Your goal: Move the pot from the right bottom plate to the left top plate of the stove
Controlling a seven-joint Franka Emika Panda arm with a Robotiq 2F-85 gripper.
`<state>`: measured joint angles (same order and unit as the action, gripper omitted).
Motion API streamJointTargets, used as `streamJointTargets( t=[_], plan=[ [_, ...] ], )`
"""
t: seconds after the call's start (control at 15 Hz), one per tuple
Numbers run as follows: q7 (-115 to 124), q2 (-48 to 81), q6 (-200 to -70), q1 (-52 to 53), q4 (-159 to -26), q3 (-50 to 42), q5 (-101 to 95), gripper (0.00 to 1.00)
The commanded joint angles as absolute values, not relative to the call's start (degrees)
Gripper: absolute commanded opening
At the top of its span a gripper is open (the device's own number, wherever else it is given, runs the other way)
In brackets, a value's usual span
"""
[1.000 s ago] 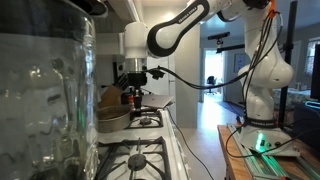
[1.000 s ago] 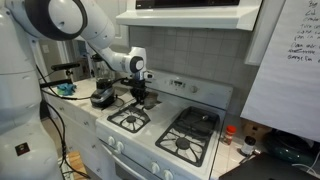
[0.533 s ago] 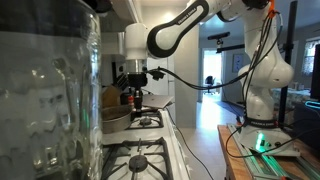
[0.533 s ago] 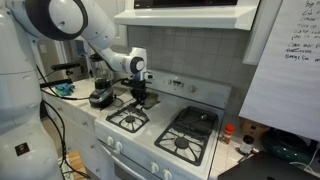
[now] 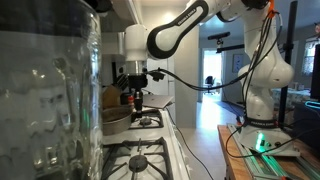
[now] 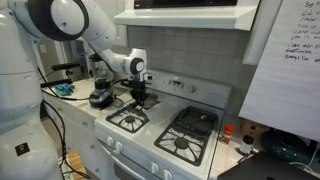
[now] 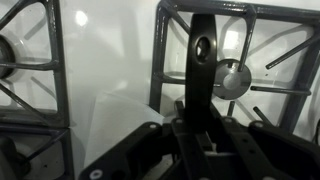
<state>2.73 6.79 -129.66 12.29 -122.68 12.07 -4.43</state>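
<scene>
Next, my gripper sets the pot down on the black grate of the back burner [image 5: 117, 128], just where it lies behind the round burner cap.
The stove [image 6: 168, 128] is a white cooktop with black grates; it also shows in an exterior view [image 5: 172, 150] and fills the wrist view [image 7: 105, 60]. My gripper [image 6: 143, 96] hangs low over the back left burner in both exterior views [image 5: 135, 97]. In the wrist view the jaws [image 7: 200, 125] are shut on a long black handle with a hole near its end [image 7: 203, 60], which I take for the pot's handle. It points away over a grate and a round burner cap [image 7: 235, 77]. The pot's metal body shows beside the gripper in both exterior views.
A big clear glass jar [image 5: 45, 100] fills the near side of an exterior view. The metal pan [image 5: 113, 117] beside the gripper is the pot it holds. A dark object [image 6: 101, 97] stands on the counter beside the stove. The robot's base [image 5: 262, 95] stands beyond the stove's front.
</scene>
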Motion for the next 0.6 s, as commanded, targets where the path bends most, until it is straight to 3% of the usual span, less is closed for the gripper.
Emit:
streamJointTargets(
  t=[0.0, 0.53],
  plan=[
    [2.9, 8.3, -129.3, 13.0, -120.7, 12.3, -5.2, 0.06],
    [2.7, 16.4, -128.8, 14.5, -110.8, 12.0, -6.9, 0.06]
  ],
)
